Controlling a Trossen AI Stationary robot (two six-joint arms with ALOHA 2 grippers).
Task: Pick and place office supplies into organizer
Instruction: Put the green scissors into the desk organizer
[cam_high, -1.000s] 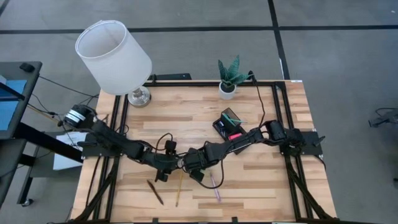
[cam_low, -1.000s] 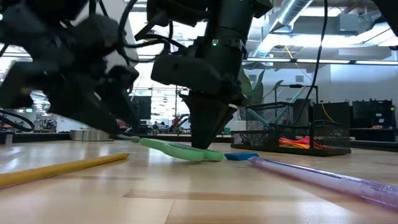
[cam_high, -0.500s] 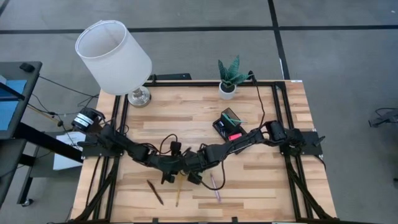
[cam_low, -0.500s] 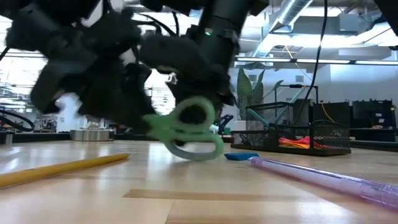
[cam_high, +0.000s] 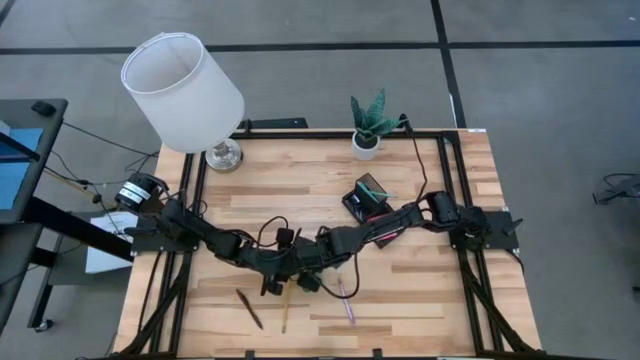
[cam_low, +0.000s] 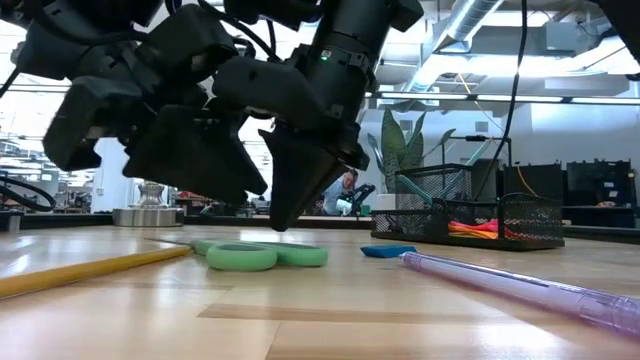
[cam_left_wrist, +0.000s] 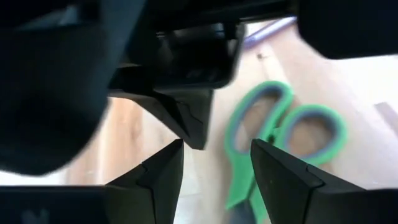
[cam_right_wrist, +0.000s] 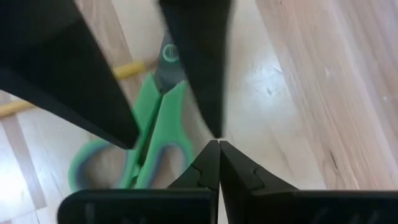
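Observation:
I will open the closed fingers of my right gripper, which are beside the scissors' finger loop, then grip that loop's rim (cam_right_wrist: 188, 148) and lift the scissors to my left gripper.
The green-handled scissors (cam_low: 262, 256) lie flat on the wooden table near its middle. My left gripper (cam_left_wrist: 214, 171) is open and slants down over them. Its fingers stand on either side of the scissors near the pivot (cam_right_wrist: 169, 53), with the finger loops (cam_left_wrist: 283, 127) just ahead. I see no touch. My right gripper (cam_right_wrist: 218, 155) is shut, pointing down right beside the scissors and a little above the table. In the high view both grippers (cam_high: 298, 268) meet there and hide the scissors. The black organizer (cam_high: 366, 200) stands farther back to the right.
A yellow pencil (cam_high: 286, 305), a brown pen (cam_high: 250, 308) and a purple pen (cam_high: 345, 300) lie near the front edge. A blue eraser (cam_low: 388, 251) lies beside the scissors. A lamp (cam_high: 185, 90) and a potted plant (cam_high: 368, 125) stand at the back.
Half a second ago the scissors stood tipped up on edge under my right gripper, loops facing the near side. They have dropped back and lie flat now. My left gripper has moved toward the table's right, over the scissors.

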